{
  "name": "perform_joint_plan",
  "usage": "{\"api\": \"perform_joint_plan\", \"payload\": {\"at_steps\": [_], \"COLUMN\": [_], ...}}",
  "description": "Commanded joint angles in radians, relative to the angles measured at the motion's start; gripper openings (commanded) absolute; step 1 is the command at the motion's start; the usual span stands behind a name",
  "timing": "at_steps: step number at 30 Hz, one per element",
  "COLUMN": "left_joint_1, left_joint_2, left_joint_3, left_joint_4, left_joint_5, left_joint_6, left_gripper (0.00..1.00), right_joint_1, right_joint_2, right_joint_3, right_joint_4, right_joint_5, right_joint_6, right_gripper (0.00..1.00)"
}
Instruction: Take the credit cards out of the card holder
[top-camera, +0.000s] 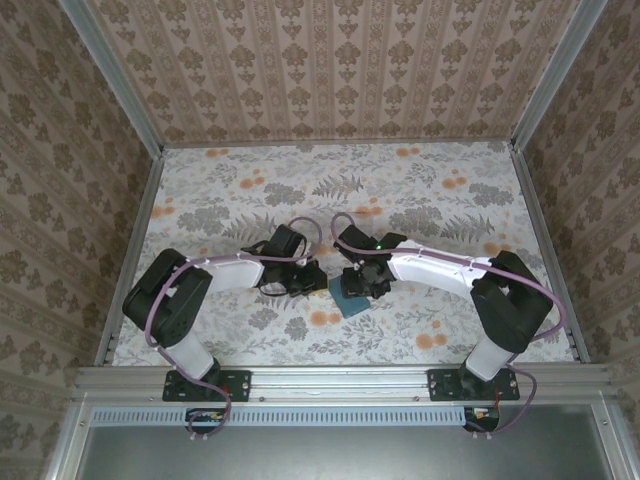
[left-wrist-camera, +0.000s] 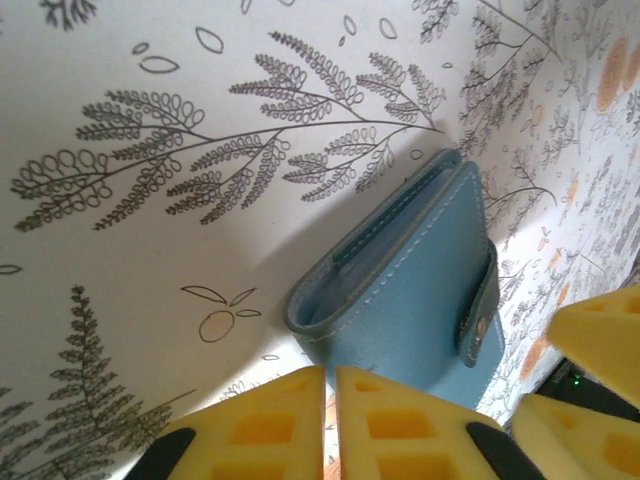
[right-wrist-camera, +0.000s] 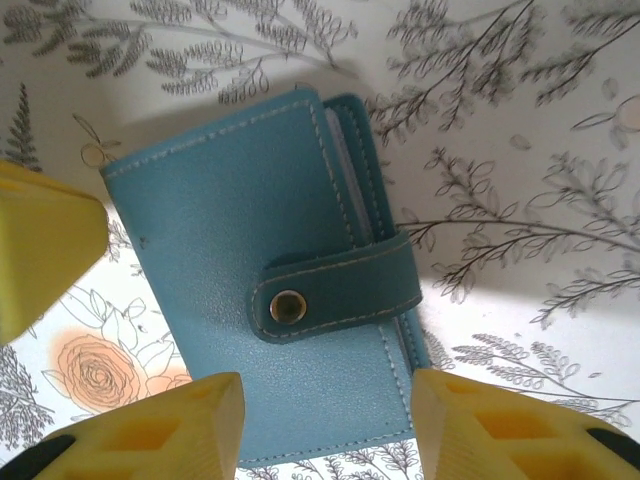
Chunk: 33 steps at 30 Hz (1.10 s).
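Observation:
My right gripper straddles the wallet's near end, off the snapped strap tab, so it should pinch the tab's snap end (right-wrist-camera: 284, 306) while my left gripper steadies the wallet.
The card holder (top-camera: 350, 298) lies on the floral table between the two arms. It is a teal wallet, folded shut, and its strap tab (right-wrist-camera: 340, 290) is snapped over the cover. The credit cards are hidden inside it. My left gripper (left-wrist-camera: 330, 425) hangs just off the wallet's (left-wrist-camera: 415, 290) folded end, its yellow pads almost touching with nothing between them. My right gripper (right-wrist-camera: 328, 430) stands open above the wallet's (right-wrist-camera: 230, 220) near end, one finger to each side, gripping nothing. In the top view the left gripper (top-camera: 308, 281) and the right gripper (top-camera: 366, 284) flank the wallet.
The patterned tablecloth (top-camera: 400, 190) stretches behind the arms to the wallpapered walls. A metal rail (top-camera: 340, 378) runs along the near edge. The right gripper's fingers (left-wrist-camera: 600, 340) sit close to the left wrist's view, and a left finger (right-wrist-camera: 40, 250) stands beside the wallet.

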<state>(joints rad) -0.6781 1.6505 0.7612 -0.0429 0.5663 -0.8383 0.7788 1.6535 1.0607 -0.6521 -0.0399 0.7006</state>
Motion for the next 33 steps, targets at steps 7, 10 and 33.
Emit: {"api": "perform_joint_plan", "payload": {"at_steps": [7, 10, 33], "left_joint_1": [0.003, 0.004, 0.004], "left_joint_2": [-0.050, -0.039, 0.145], "left_joint_3": [0.035, 0.042, 0.112], "left_joint_4": [0.011, 0.020, 0.069], "left_joint_5": [0.001, 0.003, 0.040], "left_joint_6": [-0.053, -0.062, -0.073], "left_gripper": [0.13, 0.13, 0.00], "right_joint_1": [0.002, 0.004, 0.002], "right_joint_2": [-0.016, -0.028, -0.007], "right_joint_3": [-0.082, -0.095, 0.036], "right_joint_4": [0.096, 0.147, 0.020], "right_joint_5": [-0.143, -0.200, 0.001], "right_joint_6": [0.079, 0.096, 0.050], "right_gripper": [0.48, 0.48, 0.42]}}
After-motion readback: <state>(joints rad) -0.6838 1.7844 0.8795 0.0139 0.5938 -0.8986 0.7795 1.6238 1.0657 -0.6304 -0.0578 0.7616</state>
